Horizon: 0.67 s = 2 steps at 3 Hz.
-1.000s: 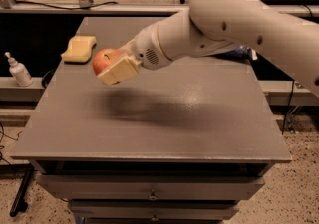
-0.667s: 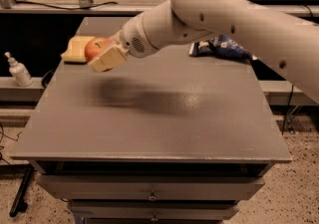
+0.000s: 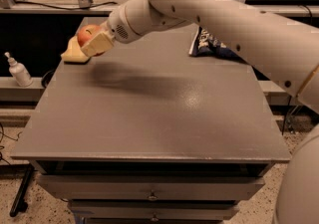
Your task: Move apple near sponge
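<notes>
My gripper needs to let go of the apple on the grey table (image 3: 90,47) against the sponge, on its side facing the snack bag.
The red-orange apple (image 3: 86,34) is held in my gripper (image 3: 92,42) at the far left of the grey table (image 3: 149,103). One cream finger pad (image 3: 98,43) covers the apple's right side. The gripper is shut on the apple and holds it right over the pale yellow sponge (image 3: 74,56), which lies at the table's far left edge. The apple and gripper hide most of the sponge's back part. I cannot tell whether the apple touches the sponge.
A dark blue snack bag (image 3: 212,48) lies at the back right of the table, partly behind my arm (image 3: 234,19). A white pump bottle (image 3: 19,71) stands on a ledge left of the table. Drawers (image 3: 149,193) sit below the front edge.
My gripper has carried the apple from the left middle of the table towards the far left, and it is now directly over the sponge.
</notes>
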Available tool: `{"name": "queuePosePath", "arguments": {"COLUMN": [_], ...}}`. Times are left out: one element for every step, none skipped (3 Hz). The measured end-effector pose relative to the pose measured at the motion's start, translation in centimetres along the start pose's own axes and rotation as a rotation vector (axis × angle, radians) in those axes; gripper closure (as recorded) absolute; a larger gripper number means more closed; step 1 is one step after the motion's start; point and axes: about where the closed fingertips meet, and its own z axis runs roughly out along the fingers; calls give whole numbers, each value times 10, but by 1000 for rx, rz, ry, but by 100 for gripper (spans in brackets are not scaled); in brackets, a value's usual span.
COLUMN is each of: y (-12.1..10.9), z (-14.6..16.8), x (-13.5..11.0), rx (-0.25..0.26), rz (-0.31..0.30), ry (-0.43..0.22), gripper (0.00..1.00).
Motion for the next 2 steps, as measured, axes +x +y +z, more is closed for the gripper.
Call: {"name": "queuePosePath", "arguments": {"y": [-1, -12], "z": [1, 41], "x": [0, 18], "rx": [1, -37], "rz": [0, 1], "ry": [0, 24], "gripper": [100, 100]}}
